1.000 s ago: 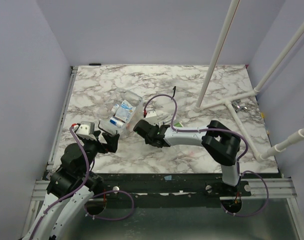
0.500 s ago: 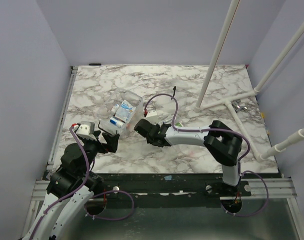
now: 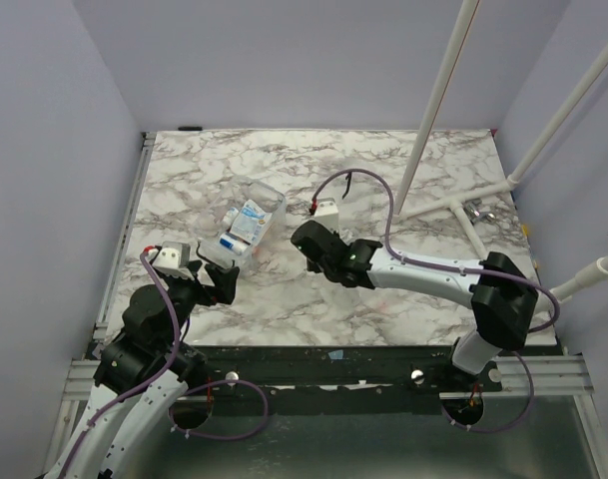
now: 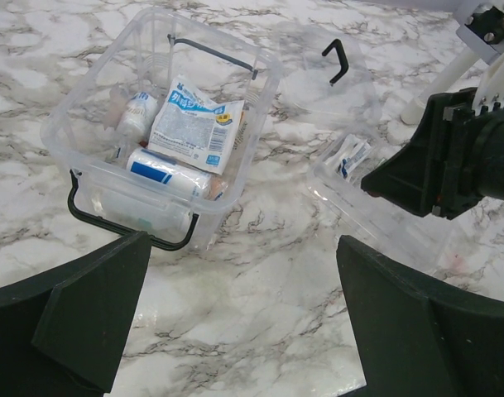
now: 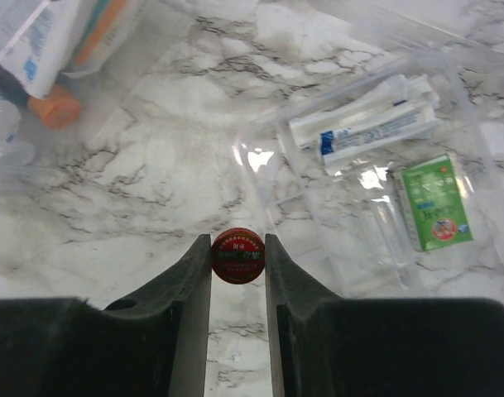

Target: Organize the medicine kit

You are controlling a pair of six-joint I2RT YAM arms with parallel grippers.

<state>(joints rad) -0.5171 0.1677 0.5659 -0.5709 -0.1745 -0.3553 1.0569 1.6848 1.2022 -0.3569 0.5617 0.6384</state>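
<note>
The small red round tin, now held over the marble, will be released by my right gripper inside the clear tray (image 3: 374, 277) (image 5: 480, 285), just past the green packet's near end.
My right gripper (image 5: 238, 256) is shut on a small red round tin (image 5: 238, 255), held over the marble just left of a shallow clear tray (image 5: 475, 141). The tray holds white sachets (image 5: 363, 128) and a green packet (image 5: 434, 203). In the top view this gripper (image 3: 305, 242) sits right of the clear medicine box (image 3: 250, 224). The left wrist view shows the box (image 4: 69, 107) holding a white-blue packet (image 4: 194, 124), a roll (image 4: 165, 169) and a small bottle (image 4: 140, 112). My left gripper (image 4: 252, 331) is open and empty, just in front of the box; it also shows in the top view (image 3: 216, 284).
White pipe stands (image 3: 433, 110) rise at the right back of the marble table (image 3: 204, 170). A black handle (image 4: 336, 59) on a clear lid lies right of the box. The right arm's black gripper (image 4: 450, 157) shows next to the tray in the left wrist view.
My right arm has swung its elbow out to the right and its gripper has shifted a little right and back, still holding the red tin. The left arm has not moved.
</note>
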